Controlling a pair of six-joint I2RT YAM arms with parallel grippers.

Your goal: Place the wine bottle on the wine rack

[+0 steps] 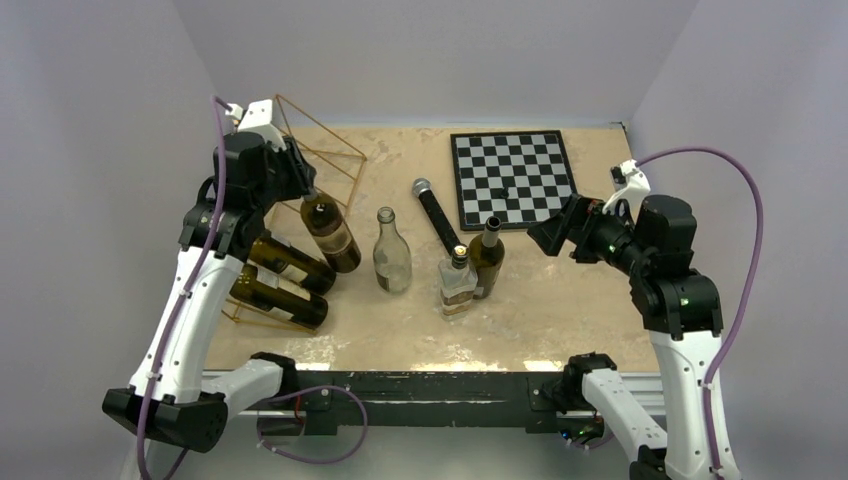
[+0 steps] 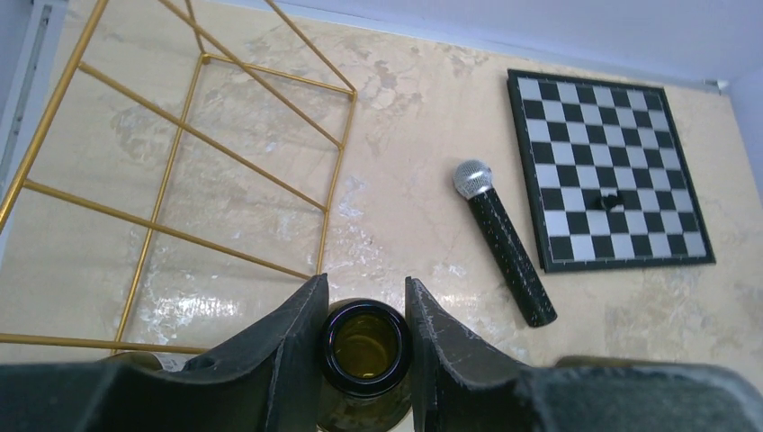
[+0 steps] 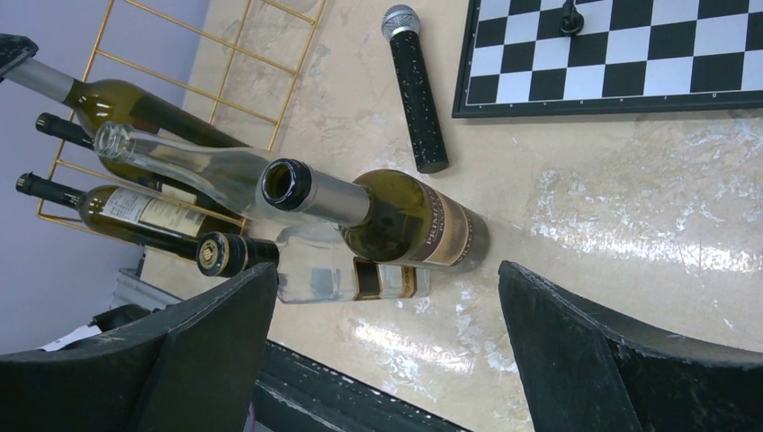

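Next, I release the wine bottle from my left gripper on the wine rack (image 1: 299, 222), just behind the dark bottles lying there.
My left gripper (image 1: 303, 183) is shut on the open neck of a dark green wine bottle (image 1: 331, 233); in the left wrist view both fingers (image 2: 288, 346) press on its mouth (image 2: 364, 349). The bottle leans, its base low beside the gold wire wine rack (image 1: 322, 142), whose bars also show in the left wrist view (image 2: 225, 153). Two dark bottles (image 1: 290, 263) (image 1: 278, 297) lie on the rack's near part. My right gripper (image 1: 553, 232) is open and empty, apart from everything, its fingers (image 3: 207, 351) wide.
A clear tall bottle (image 1: 392, 252), a clear square bottle with a gold cap (image 1: 458, 282) and a dark labelled bottle (image 1: 487, 258) stand mid-table. A black microphone (image 1: 437, 215) lies behind them. A chessboard (image 1: 513, 178) lies at the back right.
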